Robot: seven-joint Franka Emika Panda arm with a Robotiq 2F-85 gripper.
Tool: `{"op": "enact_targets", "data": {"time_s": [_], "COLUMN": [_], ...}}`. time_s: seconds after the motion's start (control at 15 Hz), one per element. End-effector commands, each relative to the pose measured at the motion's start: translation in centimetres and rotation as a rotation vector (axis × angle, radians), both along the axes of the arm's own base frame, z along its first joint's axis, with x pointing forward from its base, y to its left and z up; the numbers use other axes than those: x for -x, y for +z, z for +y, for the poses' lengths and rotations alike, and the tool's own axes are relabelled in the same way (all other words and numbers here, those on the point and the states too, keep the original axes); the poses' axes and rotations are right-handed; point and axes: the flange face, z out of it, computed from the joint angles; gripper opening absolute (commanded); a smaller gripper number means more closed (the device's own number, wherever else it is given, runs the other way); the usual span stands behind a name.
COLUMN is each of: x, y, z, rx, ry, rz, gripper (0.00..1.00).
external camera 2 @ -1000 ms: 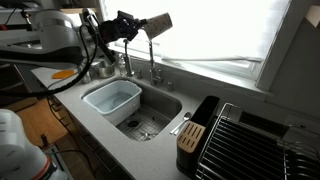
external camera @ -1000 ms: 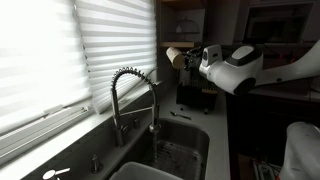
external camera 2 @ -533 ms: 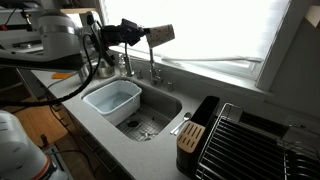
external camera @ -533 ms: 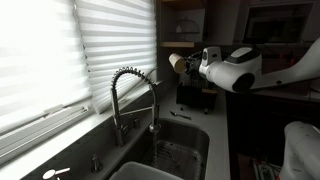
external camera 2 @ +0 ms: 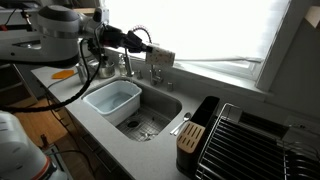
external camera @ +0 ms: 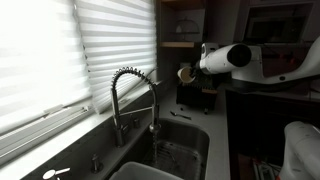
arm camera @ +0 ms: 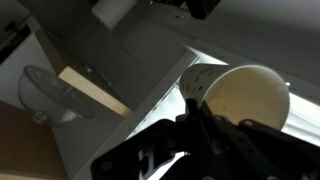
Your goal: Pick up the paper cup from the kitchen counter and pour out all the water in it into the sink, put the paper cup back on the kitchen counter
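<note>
Next, I set the paper cup on the counter (external camera: 210, 125) by the sink's far corner, near the front edge, with my gripper.
My gripper (external camera 2: 150, 51) is shut on the paper cup (external camera 2: 161, 58), a small cream-white cup held in the air above the sink (external camera 2: 160, 115). In an exterior view the paper cup (external camera: 186, 73) hangs at the end of the white arm, right of the coiled chrome faucet (external camera: 135, 95) and above the dark sink (external camera: 185, 150). In the wrist view the paper cup (arm camera: 240, 95) fills the right side, with the dark fingers of my gripper (arm camera: 200, 122) clamped on its wall. The kitchen counter (external camera 2: 100, 132) surrounds the sink. Water is visible running from the faucet and standing in the plastic tub.
A pale blue plastic tub (external camera 2: 112, 98) sits in the sink's left half. A knife block (external camera 2: 195, 128) and a wire dish rack (external camera 2: 258, 140) stand on the counter beside the sink. Window blinds (external camera: 60, 55) run behind the faucet. A white object (external camera 2: 20, 150) is at the near corner.
The gripper has carried the cup downward and further out over the sink. The cup has turned back towards upright.
</note>
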Motion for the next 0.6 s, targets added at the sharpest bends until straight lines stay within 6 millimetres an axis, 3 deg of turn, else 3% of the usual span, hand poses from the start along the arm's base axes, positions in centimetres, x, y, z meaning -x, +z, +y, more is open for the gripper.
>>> {"op": "enact_targets", "data": {"time_s": [0.0,0.27,0.53], "x": [-0.2,0.4,1.5], "y": [0.1,-0.6,-2.5], "z": [-1.7,-4.3,-8.2], "rx": [-0.140,-0.293,-0.467], "ry": [-0.079,-0.171,-0.214], "rz": [0.121,0.254,0.373], "gripper": [0.01,0.01,0.01]}}
